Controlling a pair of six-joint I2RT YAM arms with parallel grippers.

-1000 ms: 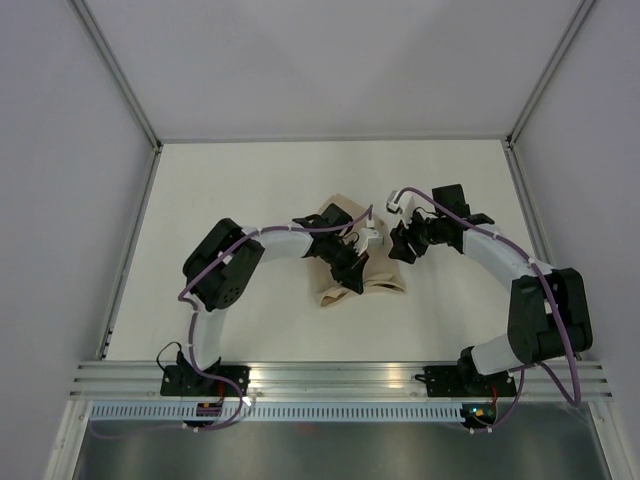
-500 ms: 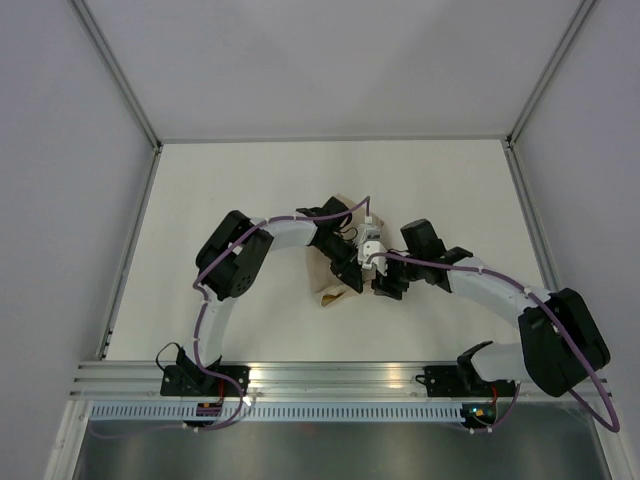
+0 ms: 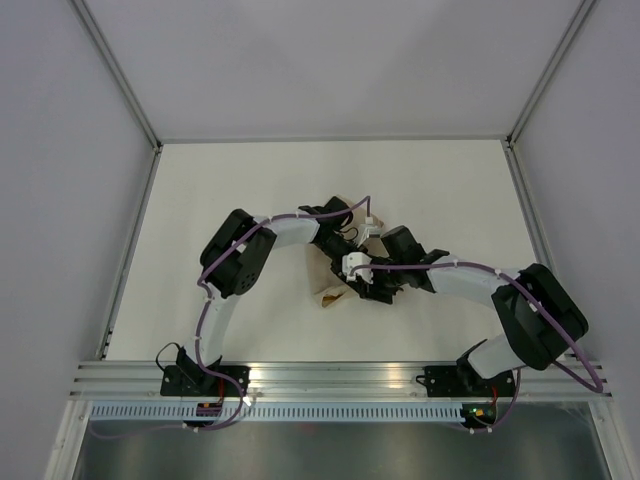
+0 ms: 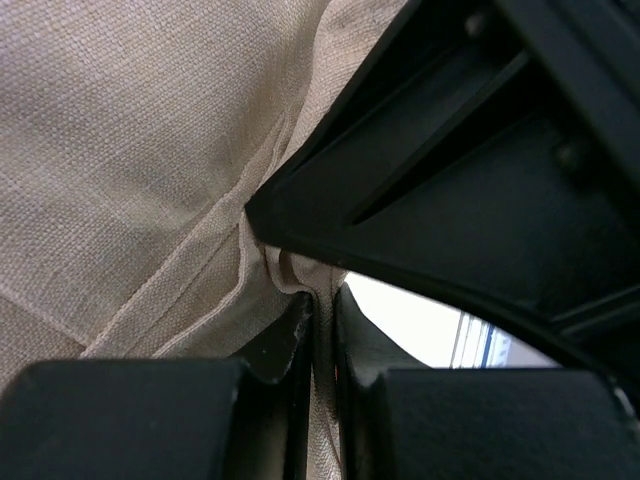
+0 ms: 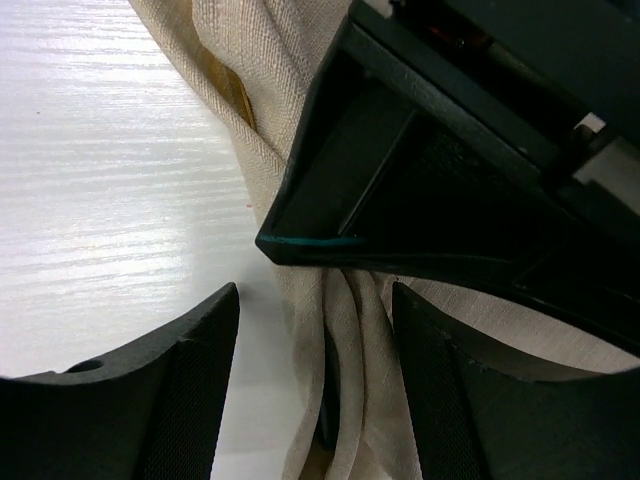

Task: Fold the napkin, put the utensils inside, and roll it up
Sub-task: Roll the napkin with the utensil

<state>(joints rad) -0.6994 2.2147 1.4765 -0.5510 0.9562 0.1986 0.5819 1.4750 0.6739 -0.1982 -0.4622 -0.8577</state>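
Note:
The near fold of the napkin gapes around the golden utensil beyond where my left gripper pinches, so that gripper should open, back away and take that near napkin edge (image 3: pixel 343 295).
The tan napkin (image 3: pixel 330 288) lies bunched at the table's middle, mostly hidden under both arms. My left gripper (image 3: pixel 345 268) is shut on a thin fold of the napkin (image 4: pixel 322 400); the cloth (image 4: pixel 140 150) fills the left wrist view. My right gripper (image 3: pixel 368 290) is open, its fingers (image 5: pixel 180 390) on either side of a gathered ridge of napkin (image 5: pixel 340 340), right beside the left gripper's black body (image 5: pixel 430 190). A sliver of something golden (image 5: pixel 232 92) shows inside a fold, perhaps a utensil. No other utensil is in view.
The white table (image 3: pixel 230 190) is ringed by a metal frame and grey walls. The two arms cross close together at the centre, their wrists nearly touching. A metal rail (image 3: pixel 340 375) runs along the near edge.
My right arm has swung left and toward the near edge, from beside the napkin to over it, meeting the left gripper. The left gripper turned slightly in place. The napkin looks more bunched.

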